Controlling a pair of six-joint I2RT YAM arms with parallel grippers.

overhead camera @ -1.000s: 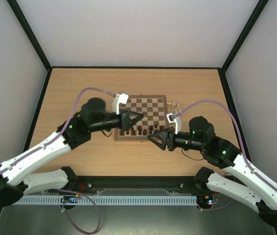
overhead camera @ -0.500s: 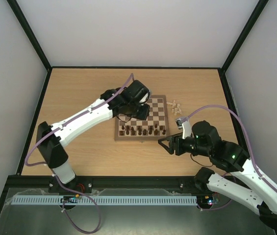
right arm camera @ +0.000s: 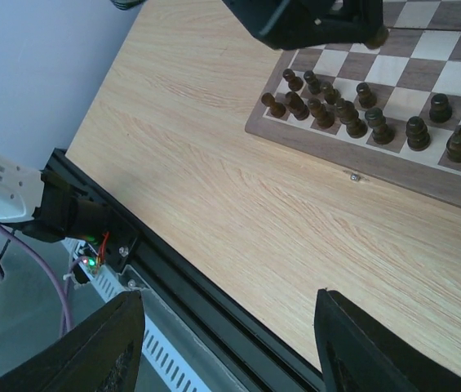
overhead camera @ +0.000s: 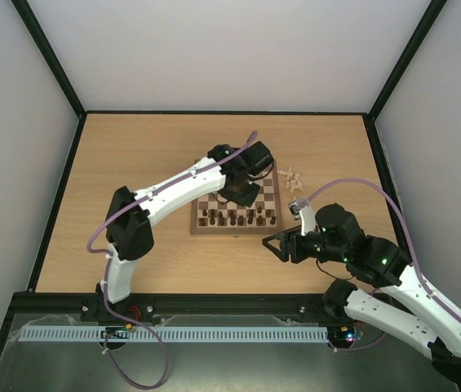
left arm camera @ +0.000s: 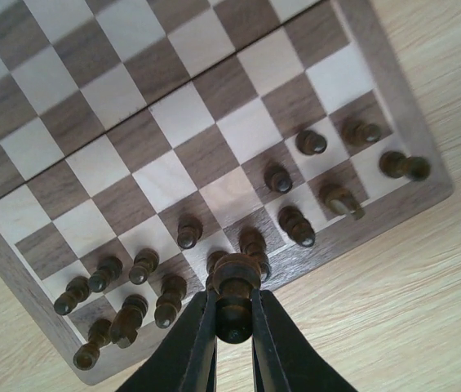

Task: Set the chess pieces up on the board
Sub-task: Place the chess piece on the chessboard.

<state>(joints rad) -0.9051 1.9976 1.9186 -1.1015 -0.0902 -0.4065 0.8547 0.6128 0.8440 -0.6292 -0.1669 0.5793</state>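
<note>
My left gripper has the dark brown chess piece above the board's near edge. It will let go of it on the empty light square (overhead camera: pixel 241 213) (left arm camera: pixel 230 197) between the dark pawns.
The board (overhead camera: pixel 234 230) lies mid-table, with dark chess pieces (overhead camera: pixel 238 217) standing in its two near rows. My left gripper (overhead camera: pixel 241 189) hangs above the board's middle. In the left wrist view it (left arm camera: pixel 234 298) is shut on a dark brown chess piece (left arm camera: pixel 235 278), held above the board's near edge (left arm camera: pixel 377 233) and the dark pieces (left arm camera: pixel 188 233) there. My right gripper (overhead camera: pixel 275 243) is open and empty, high over the bare tabletop in front of the board's right corner. Its wrist view shows the gripper (right arm camera: pixel 228 298), the board frame (right arm camera: pixel 393 167) and dark pieces (right arm camera: pixel 336 106).
A small cluster of pale beige pieces (overhead camera: pixel 293 178) lies on the table just right of the board's far corner. A black rail (right arm camera: pixel 181 286) runs along the table's near edge under my right gripper. A tiny metal stud (right arm camera: pixel 355 175) lies by the board frame.
My left arm has swung from the board's left side across to over its middle, still shut on the dark piece. My right gripper has drawn back from the board's near edge towards the table's front.
</note>
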